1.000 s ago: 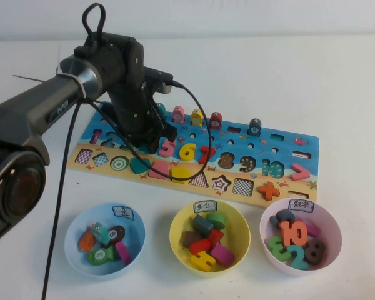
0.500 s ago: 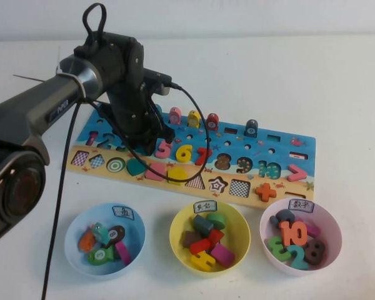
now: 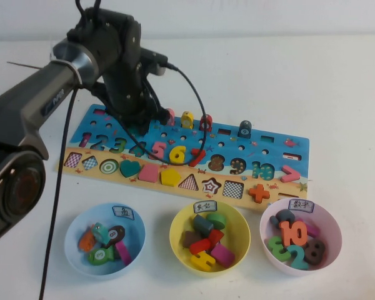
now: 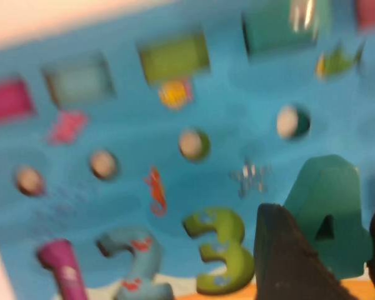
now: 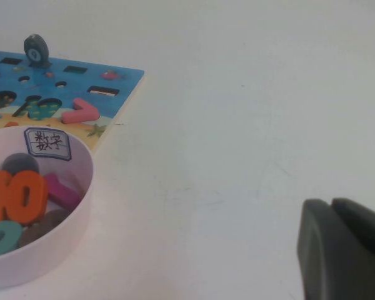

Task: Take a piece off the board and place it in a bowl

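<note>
Next, I let go of the teal piece held in my left gripper on top of the green number in the pink bowl [image 3: 280,247].
The board [image 3: 281,147] lies across the middle of the table, and it also shows in the left wrist view [image 4: 112,156]. My left gripper [image 3: 149,122] hangs over its left part. In the left wrist view the gripper [image 4: 328,250] is shut on the teal "4" piece [image 4: 325,194], which sits between the dark fingers [image 4: 281,262] and looks raised above the green "3" [image 4: 222,250]. In the high view the arm hides the piece. The pink bowl [image 3: 328,256] stands front right, holding several numbers. My right gripper [image 5: 337,250] is shut and empty over bare table beside that bowl [image 5: 81,187].
A light blue bowl [image 3: 75,250] and a yellow bowl [image 3: 178,240] with pieces stand in front of the board. The pink "5" [image 3: 157,150] and yellow "6" [image 3: 178,154] sit just right of my left gripper. A black cable [image 3: 197,119] loops over the board.
The left arm has risen and moved toward the far side. The board has slid a little to the left. The bowls have not moved.
</note>
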You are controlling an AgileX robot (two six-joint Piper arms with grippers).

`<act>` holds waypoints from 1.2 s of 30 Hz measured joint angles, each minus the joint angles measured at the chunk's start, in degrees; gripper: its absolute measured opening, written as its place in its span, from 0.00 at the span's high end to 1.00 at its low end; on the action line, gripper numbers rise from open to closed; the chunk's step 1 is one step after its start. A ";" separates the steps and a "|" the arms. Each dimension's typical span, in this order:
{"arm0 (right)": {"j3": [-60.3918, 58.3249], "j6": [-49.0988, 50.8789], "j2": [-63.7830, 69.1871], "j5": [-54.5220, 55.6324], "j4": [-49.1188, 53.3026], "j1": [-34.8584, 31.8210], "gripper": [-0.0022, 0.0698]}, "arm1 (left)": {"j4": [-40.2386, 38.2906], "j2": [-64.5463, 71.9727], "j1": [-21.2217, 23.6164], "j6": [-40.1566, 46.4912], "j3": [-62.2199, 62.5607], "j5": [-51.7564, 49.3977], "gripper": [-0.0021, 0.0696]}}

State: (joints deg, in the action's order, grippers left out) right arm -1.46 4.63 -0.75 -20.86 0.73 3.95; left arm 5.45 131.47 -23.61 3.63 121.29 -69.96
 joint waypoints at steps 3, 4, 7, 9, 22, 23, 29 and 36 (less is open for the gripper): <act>0.00 0.00 0.00 0.00 0.00 0.00 0.99 | 0.08 0.00 0.00 0.00 3.17 -0.15 0.64; 0.00 0.00 0.00 0.00 0.00 0.00 0.99 | 0.08 0.00 0.00 0.00 3.91 -0.15 0.64; 0.00 0.00 0.00 0.00 0.00 0.00 0.99 | 0.08 0.00 0.00 0.00 4.90 -0.29 0.64; 0.00 0.00 0.00 -0.09 0.00 0.00 0.99 | -0.19 0.00 0.00 0.00 5.10 -0.43 0.64; 0.00 0.00 0.00 -0.09 0.00 0.00 0.99 | -1.04 -15.22 -4.28 3.13 -4.57 -0.84 0.64; 0.00 0.00 0.00 -0.09 0.00 0.00 0.99 | -1.04 -16.96 -4.86 3.39 -6.76 -0.84 0.64; 0.00 0.00 0.00 -0.09 0.00 0.00 0.99 | -1.41 -26.93 -9.59 4.17 -24.17 -0.88 0.64; 0.00 0.00 0.00 -0.09 0.00 0.00 0.99 | -5.45 -31.07 -15.96 4.27 -35.06 -0.88 0.64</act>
State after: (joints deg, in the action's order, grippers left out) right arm -1.46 4.63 -0.75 -20.95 0.73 3.95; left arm 0.00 100.40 -39.58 7.90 86.23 -70.84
